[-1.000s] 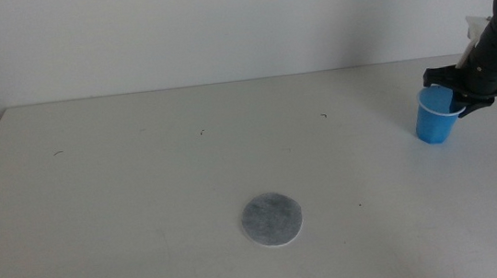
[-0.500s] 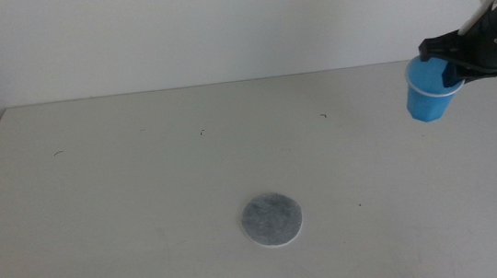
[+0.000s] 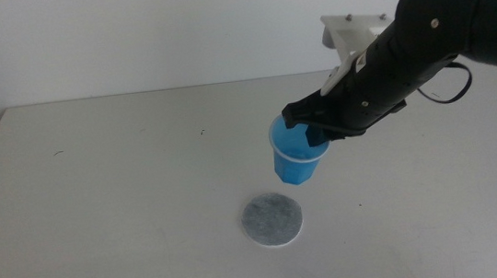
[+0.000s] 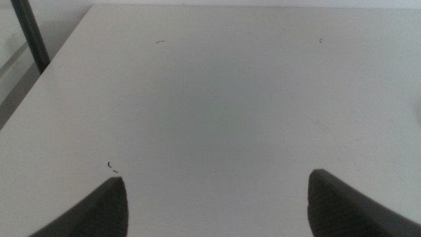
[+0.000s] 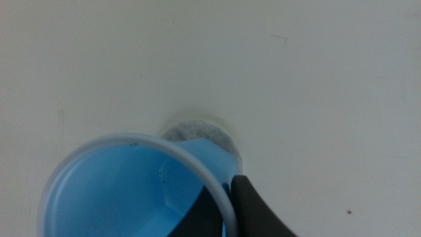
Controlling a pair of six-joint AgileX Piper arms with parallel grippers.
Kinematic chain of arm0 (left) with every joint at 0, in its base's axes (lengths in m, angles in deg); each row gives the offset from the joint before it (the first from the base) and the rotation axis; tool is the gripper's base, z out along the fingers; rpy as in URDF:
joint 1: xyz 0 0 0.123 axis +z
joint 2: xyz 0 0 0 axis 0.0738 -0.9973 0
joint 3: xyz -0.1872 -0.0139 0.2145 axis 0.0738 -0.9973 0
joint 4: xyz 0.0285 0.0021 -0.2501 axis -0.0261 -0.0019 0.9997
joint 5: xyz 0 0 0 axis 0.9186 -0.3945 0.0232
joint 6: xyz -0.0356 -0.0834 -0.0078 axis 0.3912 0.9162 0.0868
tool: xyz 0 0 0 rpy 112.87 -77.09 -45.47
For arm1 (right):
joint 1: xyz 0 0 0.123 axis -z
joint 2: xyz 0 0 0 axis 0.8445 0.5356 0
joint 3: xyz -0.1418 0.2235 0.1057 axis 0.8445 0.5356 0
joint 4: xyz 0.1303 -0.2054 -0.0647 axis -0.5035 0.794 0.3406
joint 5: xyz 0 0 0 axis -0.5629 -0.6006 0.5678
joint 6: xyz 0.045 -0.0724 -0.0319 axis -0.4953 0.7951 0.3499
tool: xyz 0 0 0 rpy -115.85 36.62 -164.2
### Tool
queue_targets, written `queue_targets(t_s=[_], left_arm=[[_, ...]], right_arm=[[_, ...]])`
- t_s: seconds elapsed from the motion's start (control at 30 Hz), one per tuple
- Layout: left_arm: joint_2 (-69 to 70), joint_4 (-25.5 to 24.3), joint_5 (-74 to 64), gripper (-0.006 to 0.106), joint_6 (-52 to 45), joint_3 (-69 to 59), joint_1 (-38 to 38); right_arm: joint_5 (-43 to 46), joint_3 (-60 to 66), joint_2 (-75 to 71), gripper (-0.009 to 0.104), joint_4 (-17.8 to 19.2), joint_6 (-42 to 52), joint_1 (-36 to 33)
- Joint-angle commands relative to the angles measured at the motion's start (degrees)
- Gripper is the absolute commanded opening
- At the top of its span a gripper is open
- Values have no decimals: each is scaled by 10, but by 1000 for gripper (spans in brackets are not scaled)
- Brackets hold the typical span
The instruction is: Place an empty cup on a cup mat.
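The blue cup, now tilted in the air above the mat, will be let go by my right gripper on the middle of the grey round cup mat (image 3: 277, 219) (image 5: 202, 162).
The bright blue cup (image 3: 293, 159) hangs in the air, tilted, just above and to the right of the grey round cup mat (image 3: 272, 220) lying on the table. My right gripper (image 3: 316, 135) is shut on the cup's rim, one jaw inside the cup and one outside. In the right wrist view the cup (image 5: 125, 191) is empty and fills the lower left, the gripper (image 5: 227, 204) pinches its rim, and part of the mat (image 5: 204, 135) shows beyond it. My left gripper (image 4: 214, 204) is open and empty, low over bare table.
The white table (image 3: 124, 189) has a few small dark specks. Its far edge meets a white wall. A dark post (image 4: 29, 33) stands off the table's edge in the left wrist view.
My right gripper has lifted the cup from the far right of the table and carried it left and toward the near side, to just above the mat. The mat has not moved.
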Motion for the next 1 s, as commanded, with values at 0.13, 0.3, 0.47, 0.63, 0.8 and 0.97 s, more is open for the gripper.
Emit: queue_targets(t_s=[0.13, 0.3, 0.47, 0.63, 0.8, 0.97], left_arm=[[7, 0, 38, 105, 6, 3, 1], [7, 0, 38, 105, 6, 3, 1], [7, 0, 38, 105, 6, 3, 1], [7, 0, 38, 105, 6, 3, 1], [7, 0, 38, 105, 6, 3, 1], [7, 0, 38, 105, 6, 3, 1]], right_arm=[[47, -12, 32, -1, -2, -14, -22], [50, -12, 67, -1, -31, -12, -22], [54, -12, 90, -1, -41, -11, -22], [64, -12, 103, -1, -54, 9, -22], [68, -12, 109, -1, -60, 19, -22], [68, -12, 110, -1, -60, 25, -22]])
